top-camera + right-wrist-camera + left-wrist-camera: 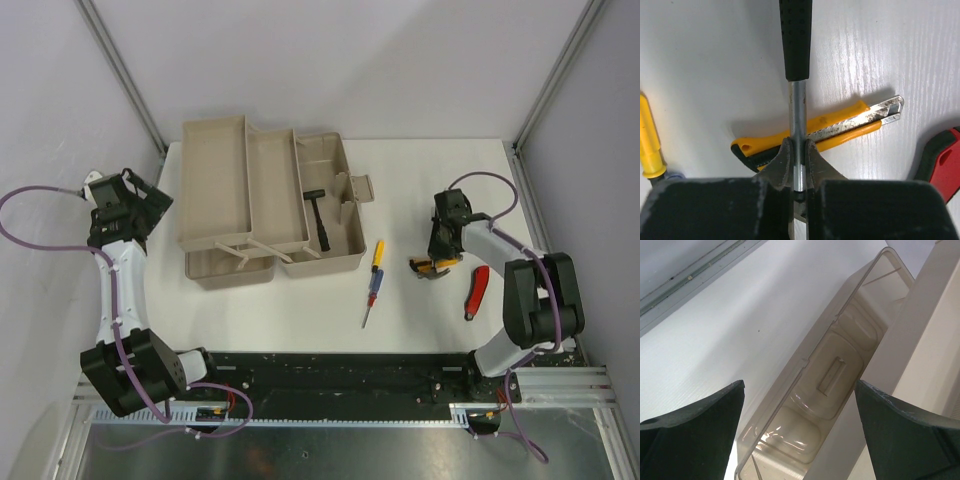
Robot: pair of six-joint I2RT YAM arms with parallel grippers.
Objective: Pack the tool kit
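Next, I let go of the black-handled tool with my right gripper along the black hammer in the beige tool kit [320,222].
The beige tool kit [265,205] stands open with its trays [275,190] folded out, and a black hammer [316,220] lies in its right-hand compartment. My right gripper [799,150] [440,248] is shut on the steel shaft of a black-handled tool [795,40], which crosses over a yellow utility knife [830,127] [432,266]. A yellow-handled tool and a blue-and-red screwdriver [372,282] lie on the table left of it, and a red-handled tool [478,292] [946,155] lies to its right. My left gripper [800,405] [148,200] hangs open beside the kit's translucent lid [835,375], holding nothing.
The white table [420,180] ends at a black rail [340,375] along the near side where the arm bases stand. Metal frame posts [120,70] rise at the back corners, with grey walls close on both sides.
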